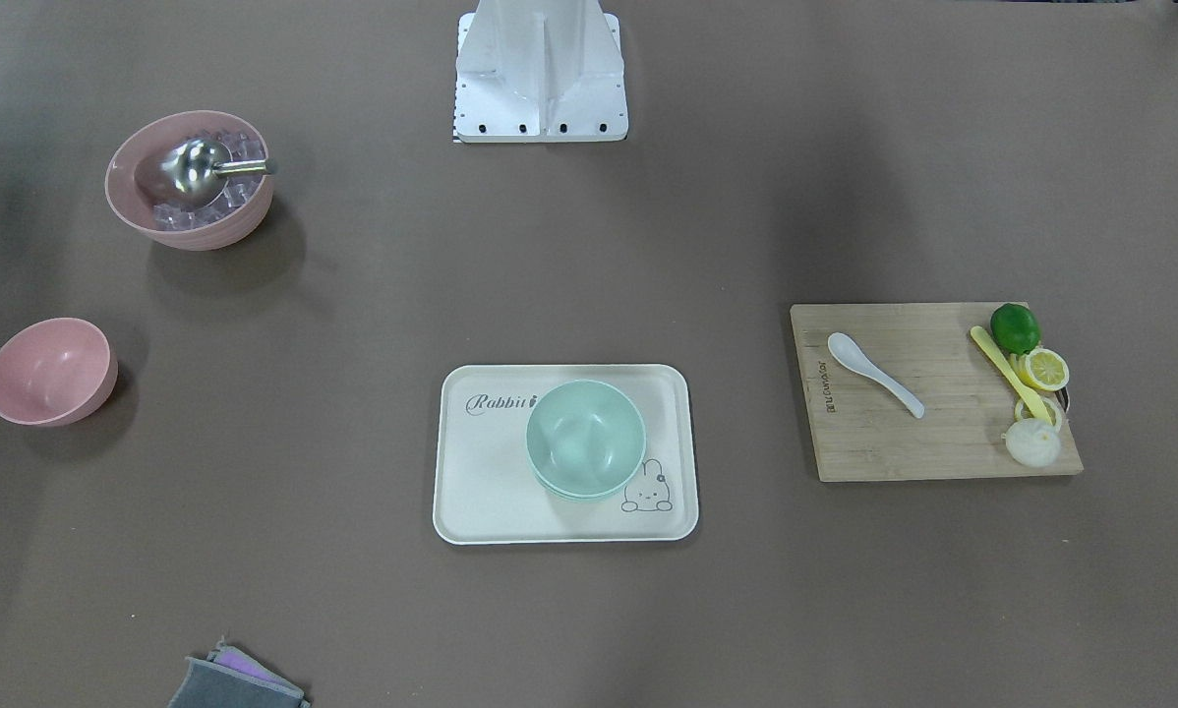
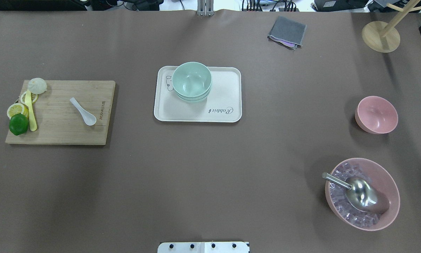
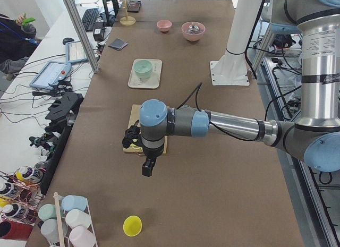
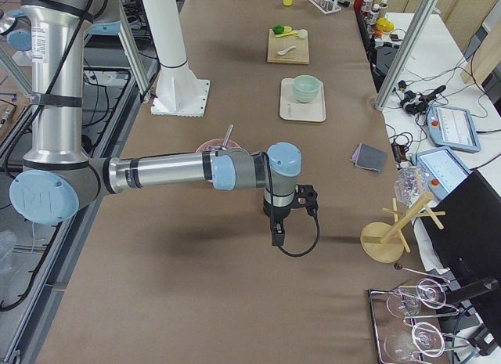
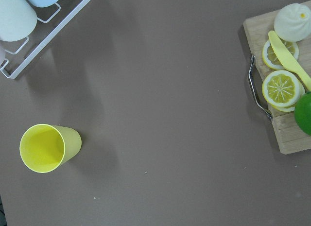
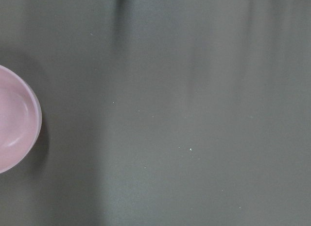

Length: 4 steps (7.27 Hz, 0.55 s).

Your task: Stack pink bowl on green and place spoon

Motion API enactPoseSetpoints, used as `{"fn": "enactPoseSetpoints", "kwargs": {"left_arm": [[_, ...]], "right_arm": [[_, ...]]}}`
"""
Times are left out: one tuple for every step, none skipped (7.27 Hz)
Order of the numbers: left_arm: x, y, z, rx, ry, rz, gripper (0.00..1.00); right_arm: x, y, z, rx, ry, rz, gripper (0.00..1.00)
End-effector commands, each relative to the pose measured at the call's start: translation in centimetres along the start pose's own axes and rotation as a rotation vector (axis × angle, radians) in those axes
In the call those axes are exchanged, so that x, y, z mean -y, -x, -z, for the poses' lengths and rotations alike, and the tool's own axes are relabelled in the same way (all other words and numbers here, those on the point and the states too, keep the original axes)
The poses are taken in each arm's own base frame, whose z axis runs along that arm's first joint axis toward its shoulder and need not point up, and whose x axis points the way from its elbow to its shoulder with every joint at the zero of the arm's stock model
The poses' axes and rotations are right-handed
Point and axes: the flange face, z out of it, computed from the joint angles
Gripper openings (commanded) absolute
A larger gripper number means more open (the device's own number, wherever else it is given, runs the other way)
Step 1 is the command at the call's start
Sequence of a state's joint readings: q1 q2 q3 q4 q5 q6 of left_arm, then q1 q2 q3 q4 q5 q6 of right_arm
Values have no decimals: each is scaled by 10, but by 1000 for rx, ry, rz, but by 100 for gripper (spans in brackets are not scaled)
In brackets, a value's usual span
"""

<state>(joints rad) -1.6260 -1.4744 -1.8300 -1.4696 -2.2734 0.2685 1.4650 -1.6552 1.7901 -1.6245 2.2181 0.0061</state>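
Note:
The robot's right gripper will close on the small pink bowl's rim (image 6: 40,118), on the side that is farthest from the white tray.
A small pink bowl (image 2: 376,115) stands empty on the table on my right; its rim shows at the left edge of the right wrist view (image 6: 14,119). Stacked green bowls (image 2: 191,81) sit on a white tray (image 2: 224,88) at mid-table. A white spoon (image 2: 83,111) lies on a wooden cutting board (image 2: 56,133) on my left. My left gripper (image 3: 147,167) hangs over bare table beyond the board's outer end. My right gripper (image 4: 278,231) hangs over the table's right end, past the pink bowl. Whether either gripper is open or shut, I cannot tell.
A large pink bowl (image 2: 362,193) holds ice cubes and a metal scoop. The board also carries a lime (image 2: 18,124), lemon slices, a yellow knife and a bun. A grey cloth (image 2: 287,31), a wooden stand (image 2: 381,37), a yellow cup (image 5: 46,147) and a cup rack stand around.

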Motion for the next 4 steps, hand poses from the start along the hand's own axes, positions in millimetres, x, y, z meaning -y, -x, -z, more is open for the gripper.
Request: {"fn": "enactPoseSetpoints", "kwargs": {"left_arm": [[0,0,0,1,-4,-4,98],[1,0,1,3,-6,-6,98],[1,-1,1,2,-8,-7,98],[2,-1,2,2,-9,-8,98]], "right_arm": [[0,1,1,2,-1,1,100],[0,2,2,2,-5,4,100],[0,2,2,2,-5,4,100],[0,2,3,2,-6,3,100]]}}
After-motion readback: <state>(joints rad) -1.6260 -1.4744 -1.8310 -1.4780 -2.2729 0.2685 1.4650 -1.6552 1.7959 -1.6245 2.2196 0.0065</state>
